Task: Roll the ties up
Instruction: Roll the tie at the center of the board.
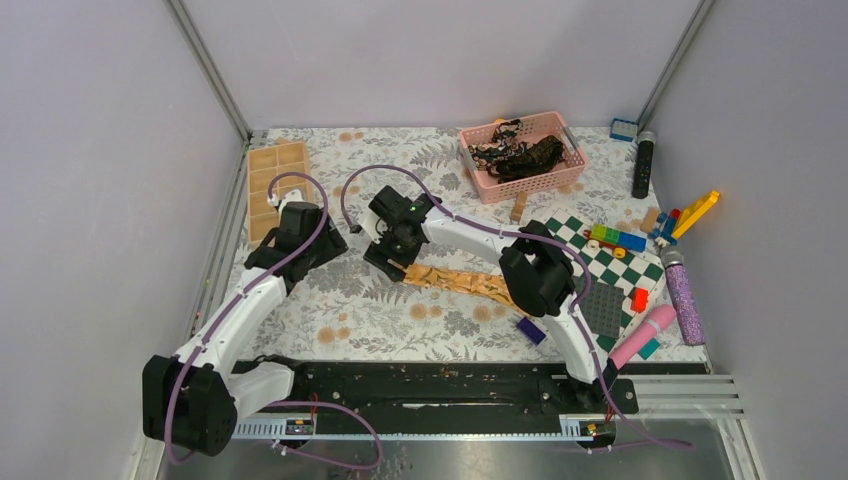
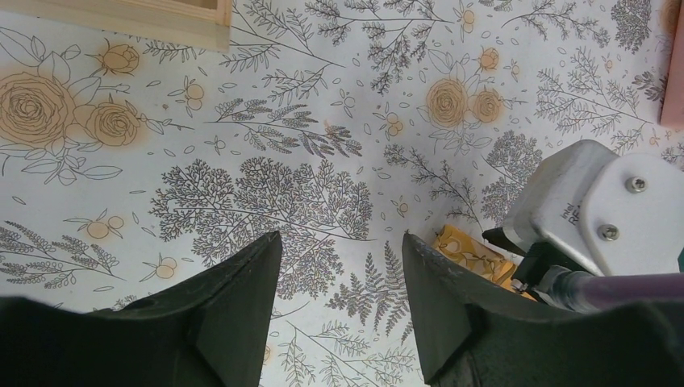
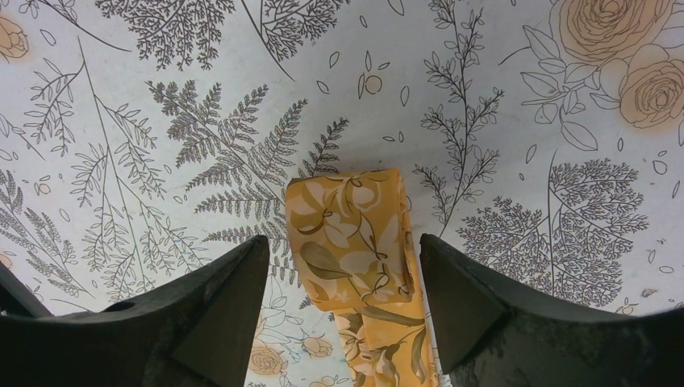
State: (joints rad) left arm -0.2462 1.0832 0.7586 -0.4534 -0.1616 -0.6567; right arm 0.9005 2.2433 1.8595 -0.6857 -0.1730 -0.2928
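Note:
I have my right gripper straddling the tie's rolled end, blocking my left gripper's way in, so next I back it off and pinch the rolled end's inner edge [image 3: 364, 305].
A golden-tan tie [image 1: 462, 283] with a leaf pattern lies flat across the middle of the floral table. Its left end is folded into a short flat roll [image 3: 348, 238]. My right gripper [image 3: 343, 258] is open and straddles that rolled end, one finger on each side, without touching it; from above the gripper [image 1: 393, 252] sits at the tie's left end. My left gripper [image 2: 339, 258] is open and empty over bare cloth, just left of the tie's end [image 2: 468, 254]; from above it [image 1: 318, 243] is left of the right gripper. Dark cloths [image 1: 520, 155] lie heaped in the pink basket [image 1: 500, 187].
A wooden compartment tray [image 1: 270, 185] lies at the back left. A green-and-white checkered board [image 1: 610, 265], coloured bricks [image 1: 615, 238], a black cylinder [image 1: 643, 165], a glittery purple tube [image 1: 684, 298] and a pink tube [image 1: 642, 335] crowd the right side.

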